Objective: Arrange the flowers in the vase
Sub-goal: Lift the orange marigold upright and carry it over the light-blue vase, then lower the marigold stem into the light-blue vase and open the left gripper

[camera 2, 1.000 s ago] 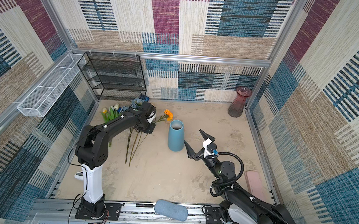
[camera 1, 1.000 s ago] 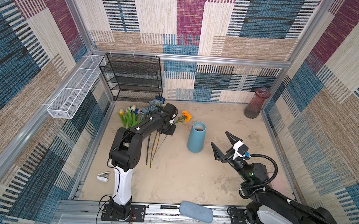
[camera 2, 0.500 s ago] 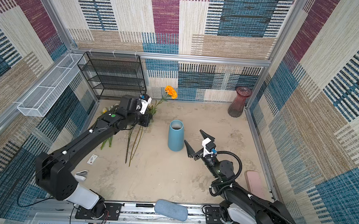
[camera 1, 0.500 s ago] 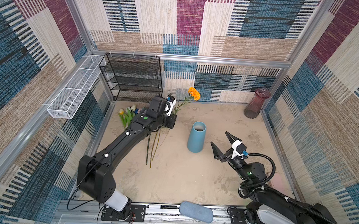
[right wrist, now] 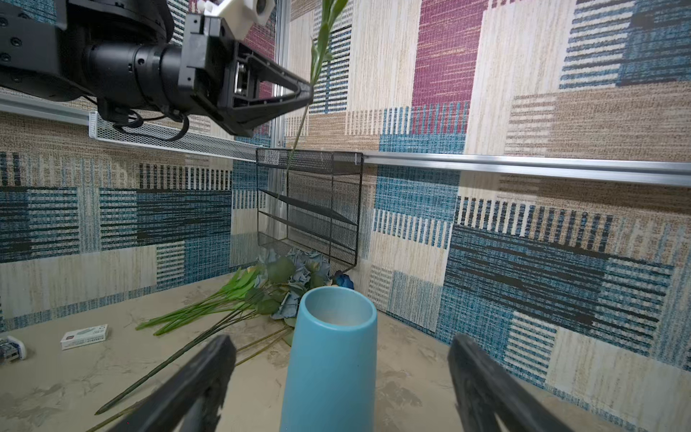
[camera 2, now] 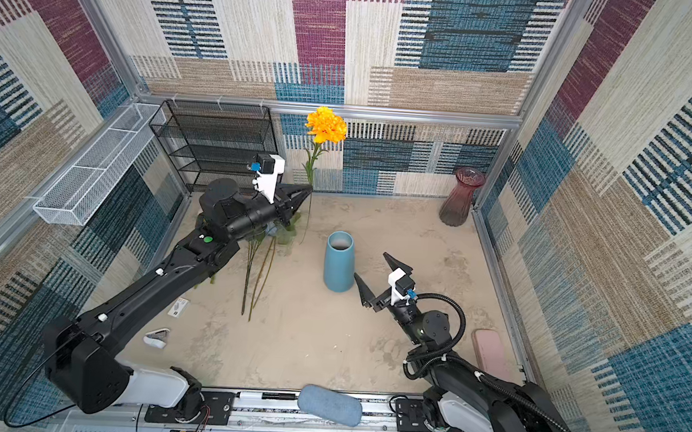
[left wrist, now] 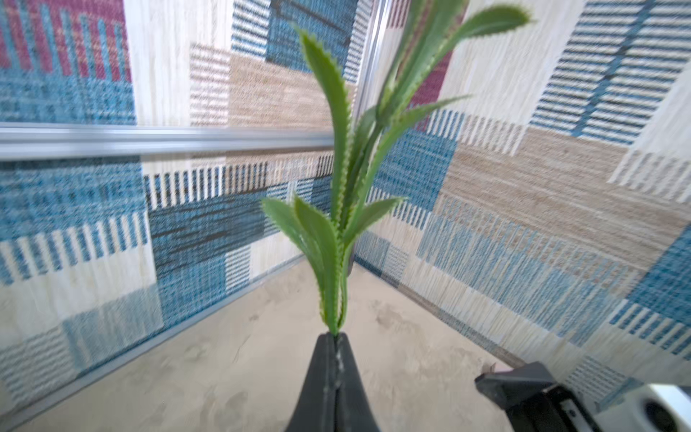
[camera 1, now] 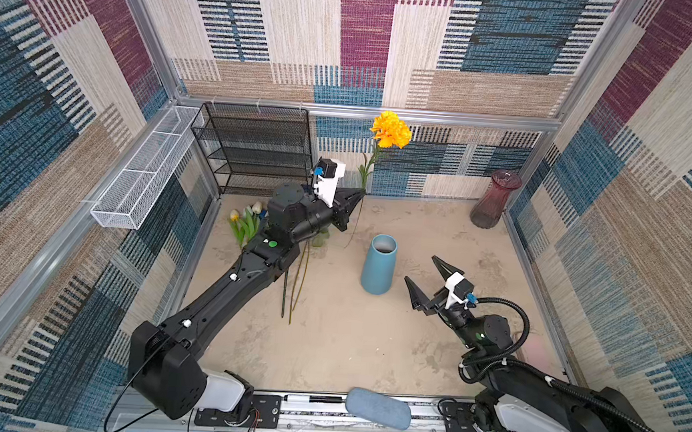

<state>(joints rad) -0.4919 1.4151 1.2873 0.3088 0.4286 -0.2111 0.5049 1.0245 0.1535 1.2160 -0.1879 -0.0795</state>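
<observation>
My left gripper holds the orange marigold. It will release the flower stem down in the opening of the blue vase [camera 1: 385, 245].
My left gripper [camera 1: 360, 193] [camera 2: 309, 188] [left wrist: 336, 336] is shut on the stem of the orange marigold [camera 1: 391, 129] [camera 2: 326, 126] and holds it upright in the air, behind and left of the blue vase [camera 1: 379, 265] [camera 2: 339, 262] [right wrist: 331, 355]. The stem's lower end hangs just left of the vase mouth. The other flowers [camera 1: 248, 218] [right wrist: 299, 269] lie in a pile at the back left, with their stems [camera 1: 295, 288] stretched out on the floor. My right gripper [camera 1: 420, 268] [camera 2: 371, 264] [right wrist: 341, 339] is open, low, just right of the vase and facing it.
A dark red glass vase [camera 1: 496, 200] stands in the back right corner. A black mesh shelf [camera 1: 257, 148] and a white wire basket [camera 1: 143, 169] line the back left. A small box [camera 2: 178, 307] and a white object [camera 2: 156, 337] lie front left, and a pink pad [camera 2: 489, 352] at the right wall.
The left arm has lifted the marigold up off the flower pile and swung it upright, toward the vase. The right gripper has stayed put and open.
</observation>
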